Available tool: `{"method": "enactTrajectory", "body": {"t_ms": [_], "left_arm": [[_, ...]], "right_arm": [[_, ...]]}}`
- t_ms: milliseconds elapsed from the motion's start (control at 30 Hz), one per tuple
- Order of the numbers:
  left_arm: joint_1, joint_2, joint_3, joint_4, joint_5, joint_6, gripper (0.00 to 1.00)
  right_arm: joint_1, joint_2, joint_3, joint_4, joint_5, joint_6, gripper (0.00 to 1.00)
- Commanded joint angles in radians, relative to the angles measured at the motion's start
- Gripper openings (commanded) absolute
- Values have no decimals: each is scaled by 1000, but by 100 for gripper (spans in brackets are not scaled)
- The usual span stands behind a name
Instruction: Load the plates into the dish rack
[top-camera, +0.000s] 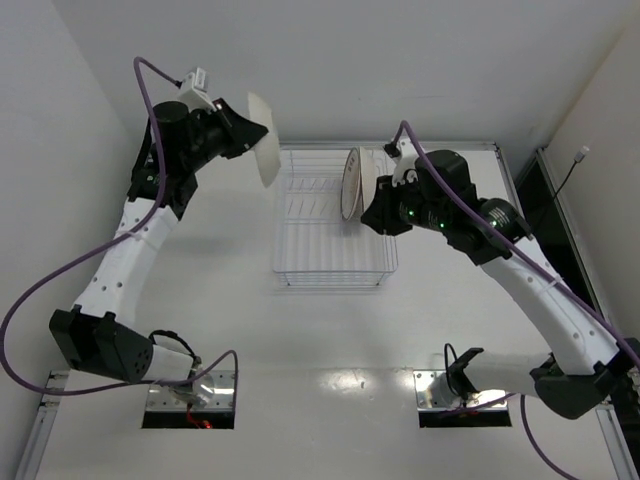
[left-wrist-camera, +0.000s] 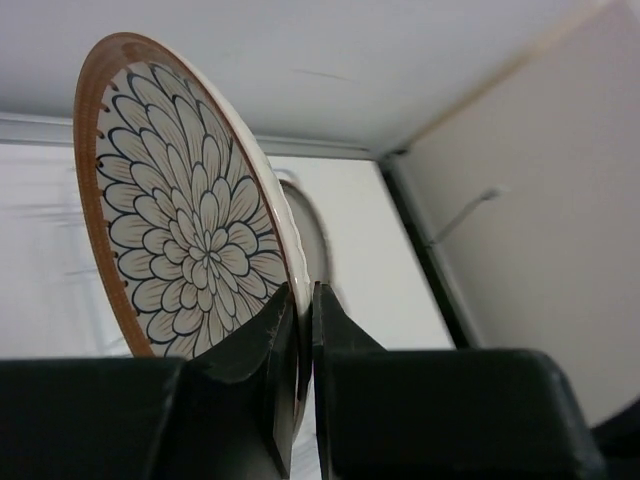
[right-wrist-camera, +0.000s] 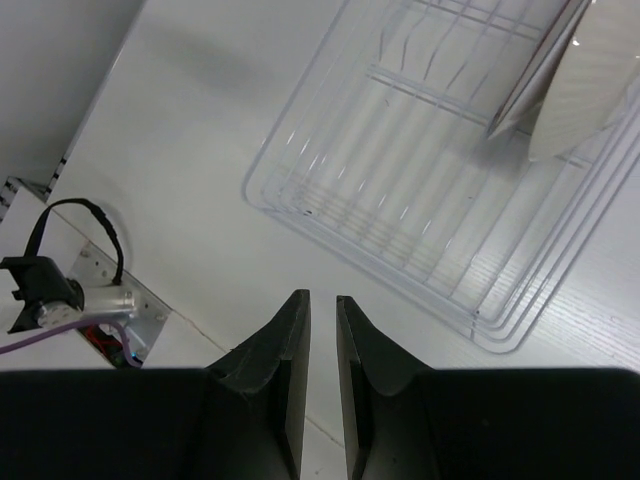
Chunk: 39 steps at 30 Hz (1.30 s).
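Observation:
I need to release the flower-patterned plate, now held on edge off the rack's corner, from my left gripper on edge in the dish rack (top-camera: 335, 194), beside the plates that are standing there.
My left gripper (top-camera: 256, 136) is shut on the rim of a plate (top-camera: 263, 148) and holds it on edge in the air, off the rack's far left corner. In the left wrist view the fingers (left-wrist-camera: 305, 292) pinch the plate (left-wrist-camera: 185, 235), its flower pattern facing the camera. The wire dish rack (top-camera: 330, 255) sits mid-table. Two plates (top-camera: 351, 183) stand on edge close together at its far right; they also show in the right wrist view (right-wrist-camera: 590, 75). My right gripper (top-camera: 376, 218) hangs just right of them over the rack's right side, jaws slightly apart and empty (right-wrist-camera: 322, 300).
The rack's near part (right-wrist-camera: 400, 200) holds nothing. Two arm base plates with cables sit at the table's near edge (top-camera: 190, 395) (top-camera: 455, 385). Walls close in on the left, back and right.

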Motion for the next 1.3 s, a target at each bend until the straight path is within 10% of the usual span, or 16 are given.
{"method": "enactTrajectory", "body": {"t_ms": [0, 333, 1267], "left_arm": [[-11, 31, -19, 458, 236, -172, 0], [-146, 219, 6, 739, 191, -341, 0], [-233, 424, -85, 785, 6, -309, 0]], "right_arm": [[-2, -73, -24, 7, 72, -9, 14], [-12, -136, -4, -38, 157, -29, 16], [-12, -151, 16, -125, 177, -57, 18]]}}
